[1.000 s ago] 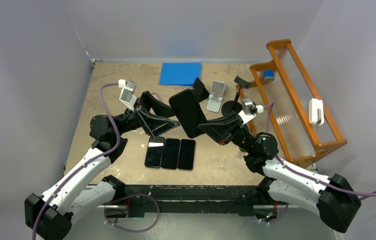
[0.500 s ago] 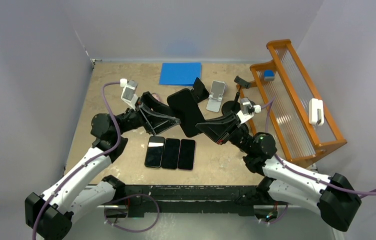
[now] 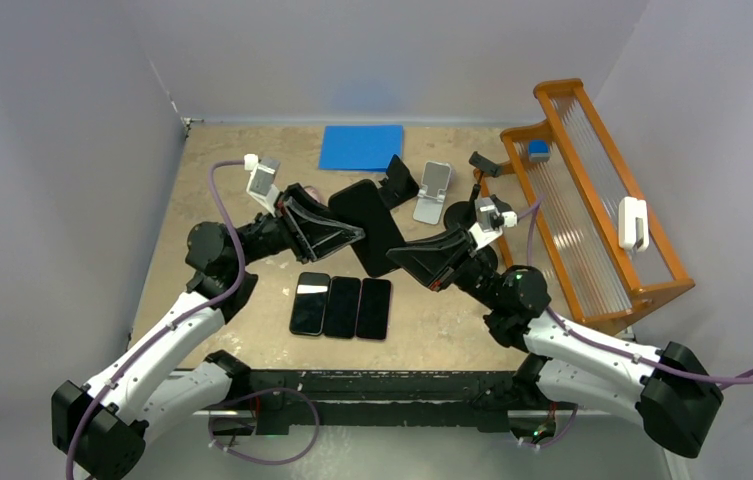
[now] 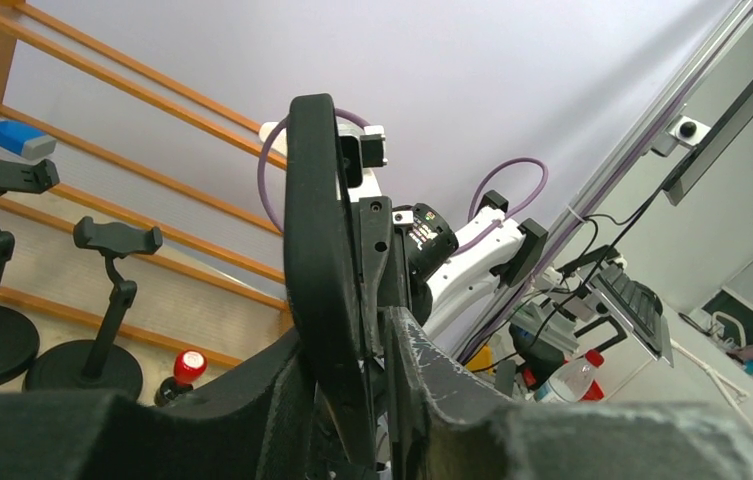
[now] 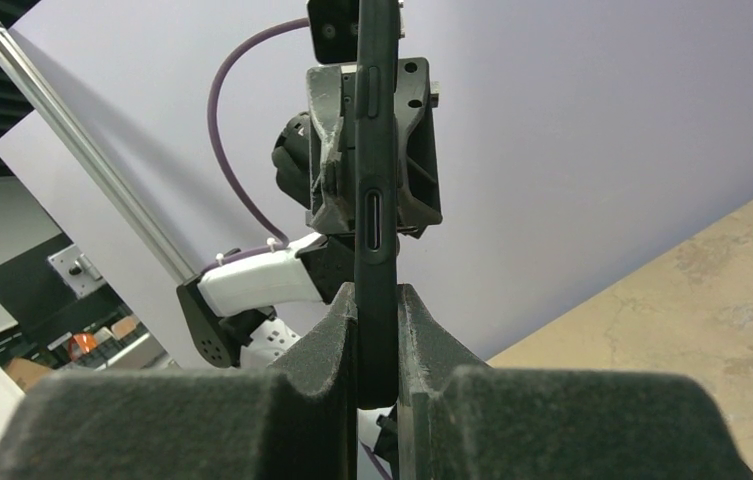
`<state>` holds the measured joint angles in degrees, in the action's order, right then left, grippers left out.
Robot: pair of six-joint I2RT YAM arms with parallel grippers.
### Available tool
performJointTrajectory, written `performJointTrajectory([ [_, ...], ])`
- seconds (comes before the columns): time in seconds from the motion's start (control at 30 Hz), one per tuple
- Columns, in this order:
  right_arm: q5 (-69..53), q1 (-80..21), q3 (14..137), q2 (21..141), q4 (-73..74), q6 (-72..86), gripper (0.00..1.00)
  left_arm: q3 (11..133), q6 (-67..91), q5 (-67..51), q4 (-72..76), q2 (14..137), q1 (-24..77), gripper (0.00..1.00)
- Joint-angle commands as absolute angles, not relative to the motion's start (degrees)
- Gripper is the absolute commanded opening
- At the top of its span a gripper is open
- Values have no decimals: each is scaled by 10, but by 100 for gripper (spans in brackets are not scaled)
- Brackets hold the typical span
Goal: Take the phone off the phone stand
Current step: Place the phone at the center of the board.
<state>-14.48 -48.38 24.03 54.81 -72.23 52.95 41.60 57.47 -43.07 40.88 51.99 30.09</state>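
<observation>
The robot's right gripper holds the slanted phone near its lower corner, so the left gripper will straighten the phone before the right gripper takes its long edge [image 3: 393, 223].
A black phone [image 3: 367, 222] hangs in the air above the middle of the table, off the black phone stand [image 3: 400, 180] behind it. My right gripper [image 3: 398, 256] is shut on its lower right edge; in the right wrist view the phone [image 5: 375, 200] stands edge-on, pinched between the pads of my right gripper [image 5: 377, 335]. My left gripper [image 3: 356, 236] straddles the phone's left edge. In the left wrist view the phone [image 4: 317, 250] sits between the jaws of my left gripper [image 4: 352, 370], against the left finger [image 4: 272, 400], with a thin gap at the right one.
Three black phones [image 3: 342, 307] lie side by side at the front. A silver stand [image 3: 434, 192] and a round-based holder [image 3: 467, 210] stand behind. A blue mat [image 3: 360, 147] lies at the back. An orange rack [image 3: 592, 220] fills the right side.
My right gripper has carried the phone a little to the left. My left gripper has moved right and up until its jaws came around the phone's left edge.
</observation>
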Motion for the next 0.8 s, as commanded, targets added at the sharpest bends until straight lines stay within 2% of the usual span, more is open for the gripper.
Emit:
performJointTrajectory([
  [0.0, -120, -488, 278, 540, -770, 516, 0, 443, 569, -423, 419, 518, 304, 25],
  [0.17, -119, -490, 282, 540, -757, 508, 0, 441, 565, -420, 414, 517, 303, 16],
  [0.33, -111, -495, 286, 534, -734, 497, 0, 440, 555, -415, 407, 514, 303, 1],
  [0.5, -108, -497, 288, 528, -711, 489, 1, 437, 549, -402, 390, 509, 303, 0],
  [0.57, -114, -497, 290, 525, -703, 485, 9, 437, 549, -399, 384, 510, 304, 0],
  [0.7, -139, -497, 299, 521, -680, 473, 36, 437, 546, -394, 370, 510, 304, 0],
  [0.77, -148, -497, 308, 518, -662, 465, 45, 436, 546, -393, 366, 509, 303, 0],
])
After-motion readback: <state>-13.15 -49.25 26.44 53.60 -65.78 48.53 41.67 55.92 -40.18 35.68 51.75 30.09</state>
